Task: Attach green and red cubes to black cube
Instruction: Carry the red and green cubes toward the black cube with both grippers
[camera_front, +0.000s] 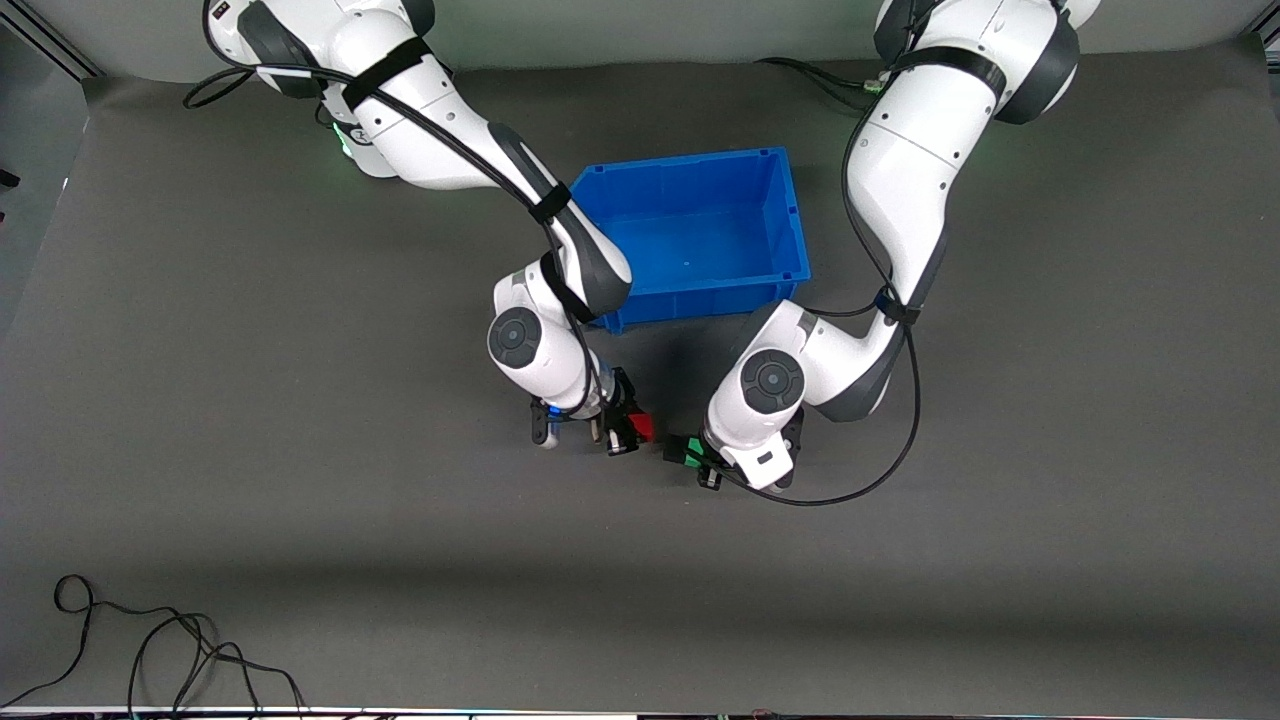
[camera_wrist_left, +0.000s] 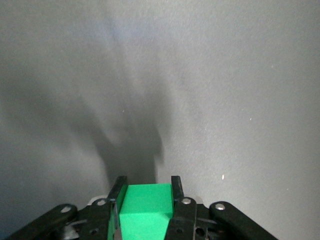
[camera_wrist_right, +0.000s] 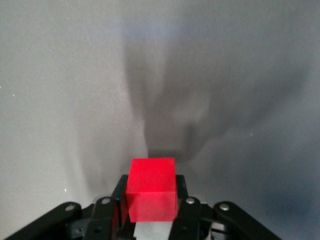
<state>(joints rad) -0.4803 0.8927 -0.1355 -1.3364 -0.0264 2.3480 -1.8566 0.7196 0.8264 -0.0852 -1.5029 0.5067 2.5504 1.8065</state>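
Observation:
I will set the green cube down on the mat (camera_front: 689, 442) near the red cube with my left gripper, before the blue bin.
My right gripper (camera_front: 633, 432) is shut on the red cube (camera_front: 641, 428), which fills the gap between its fingers in the right wrist view (camera_wrist_right: 151, 192). My left gripper (camera_front: 692, 455) is shut on the green cube (camera_front: 689, 450), seen clamped between its fingers in the left wrist view (camera_wrist_left: 147, 210). Both cubes are held just over the bare mat, a short gap apart, in front of the blue bin. The black cube does not show in either wrist view. In the front view I cannot tell it from the dark gripper parts beside the green cube.
The blue bin (camera_front: 790, 215) stands empty on the grey mat, farther from the front camera than both grippers. A loose black cable (camera_front: 160, 650) lies at the mat's near edge toward the right arm's end. Another cable (camera_front: 890, 460) hangs from the left arm.

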